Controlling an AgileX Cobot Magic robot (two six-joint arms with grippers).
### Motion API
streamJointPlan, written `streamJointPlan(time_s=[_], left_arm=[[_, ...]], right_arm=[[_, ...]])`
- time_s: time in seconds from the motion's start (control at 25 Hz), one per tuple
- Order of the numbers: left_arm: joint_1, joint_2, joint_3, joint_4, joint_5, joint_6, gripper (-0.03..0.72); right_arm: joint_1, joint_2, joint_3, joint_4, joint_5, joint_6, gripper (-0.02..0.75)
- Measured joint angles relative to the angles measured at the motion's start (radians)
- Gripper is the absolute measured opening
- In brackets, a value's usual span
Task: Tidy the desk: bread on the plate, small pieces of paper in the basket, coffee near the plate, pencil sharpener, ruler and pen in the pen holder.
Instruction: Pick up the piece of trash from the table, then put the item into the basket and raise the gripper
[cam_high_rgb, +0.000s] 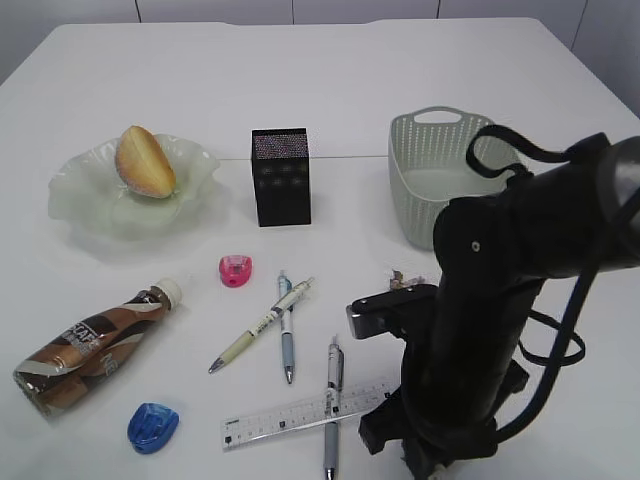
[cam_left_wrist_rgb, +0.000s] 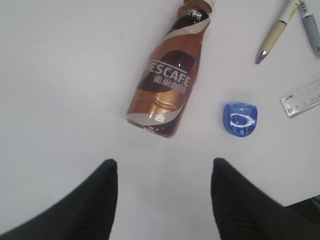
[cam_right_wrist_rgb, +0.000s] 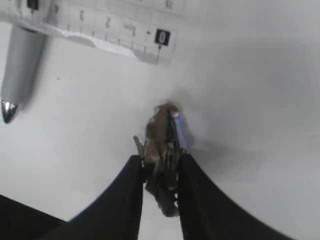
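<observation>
The robot's right gripper needs to drop the brown piece of paper, now low over the table by the ruler, on the basket's bottom (cam_high_rgb: 451, 194), a little toward the black pen holder.
My right gripper (cam_right_wrist_rgb: 160, 159) is shut on a crumpled brown piece of paper (cam_right_wrist_rgb: 165, 125), low over the table just below the end of the clear ruler (cam_right_wrist_rgb: 100, 25). In the exterior view the right arm (cam_high_rgb: 480, 330) hides this grip. My left gripper (cam_left_wrist_rgb: 162, 167) is open and empty, just short of the lying coffee bottle (cam_left_wrist_rgb: 167, 80) and the blue pencil sharpener (cam_left_wrist_rgb: 240, 119). The bread (cam_high_rgb: 144, 161) lies on the pale plate (cam_high_rgb: 80, 205). The black pen holder (cam_high_rgb: 281, 176) and the basket (cam_high_rgb: 425, 190) stand at the back.
A pink sharpener (cam_high_rgb: 235, 269), two pens (cam_high_rgb: 262, 326) (cam_high_rgb: 287, 340), a grey pen (cam_high_rgb: 332, 400) across the ruler (cam_high_rgb: 290, 418) and another paper scrap (cam_high_rgb: 400, 280) lie on the white table. The left arm is out of the exterior view.
</observation>
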Motion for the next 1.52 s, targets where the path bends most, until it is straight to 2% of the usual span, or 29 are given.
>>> streamJointPlan(time_s=[0.32,0.48,0.68,0.84,0.96,1.24,1.52], left_arm=[[0.000,0.000,0.000,0.000,-0.006,0.000,0.434],[0.000,0.000,0.000,0.000,-0.006,0.000,0.434],[0.000,0.000,0.000,0.000,-0.006,0.000,0.434],[0.000,0.000,0.000,0.000,-0.006,0.000,0.434],[0.000,0.000,0.000,-0.006,-0.006,0.000,0.434],[0.000,0.000,0.000,-0.018,-0.006,0.000,0.434],[0.000,0.000,0.000,-0.037,-0.001,0.000,0.434]], right_arm=[[0.000,-0.212,0.000,0.000,0.071,-0.035,0.175],[-0.018,-0.356,-0.016,-0.047,0.078,-0.036,0.175],[-0.172,-0.396,-0.120,-0.084,0.036,-0.025,0.175],[-0.285,-0.346,-0.233,-0.088,0.007,-0.024,0.175],[-0.331,-0.278,-0.322,-0.092,-0.022,-0.022,0.175],[-0.341,-0.056,-0.536,-0.123,-0.141,-0.015,0.175],[-0.341,0.158,-0.713,-0.175,-0.176,-0.004,0.188]])
